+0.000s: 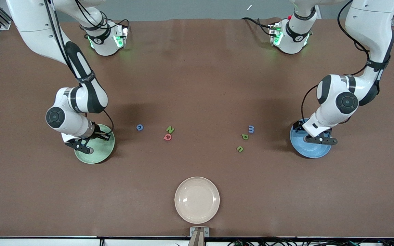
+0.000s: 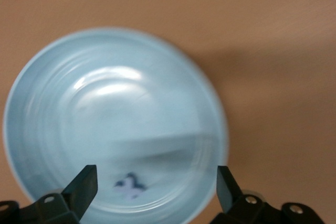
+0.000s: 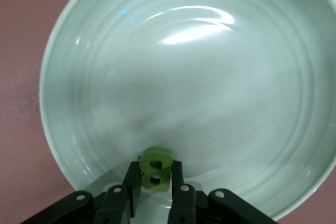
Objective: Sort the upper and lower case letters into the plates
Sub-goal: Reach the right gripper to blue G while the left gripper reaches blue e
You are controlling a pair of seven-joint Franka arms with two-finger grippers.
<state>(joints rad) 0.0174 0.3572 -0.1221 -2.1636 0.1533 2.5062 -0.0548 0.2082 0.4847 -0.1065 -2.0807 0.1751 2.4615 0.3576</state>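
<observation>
The left gripper should next move to the middle of the blue m (image 1: 251, 129), beside the green p, and close there.
My right gripper (image 3: 156, 176) hangs low over the pale green plate (image 3: 210, 93), shut on a green letter B (image 3: 156, 158) held upright between its fingers. In the front view this gripper (image 1: 82, 146) is over that plate (image 1: 97, 155) at the right arm's end. My left gripper (image 2: 156, 182) stands wide open over the blue plate (image 2: 115, 103), with a small blurred blue-purple letter (image 2: 129, 185) lying in the plate below, clear of both fingers. The front view shows that gripper (image 1: 320, 139) above the blue plate (image 1: 306, 150). Loose letters lie mid-table.
Loose on the table are a blue letter (image 1: 140, 127), a green N (image 1: 170, 129) and a red Q (image 1: 167, 137), plus a blue m (image 1: 251, 128), a green p (image 1: 245, 137) and a green u (image 1: 240, 149). A cream plate (image 1: 197, 200) sits nearest the front camera.
</observation>
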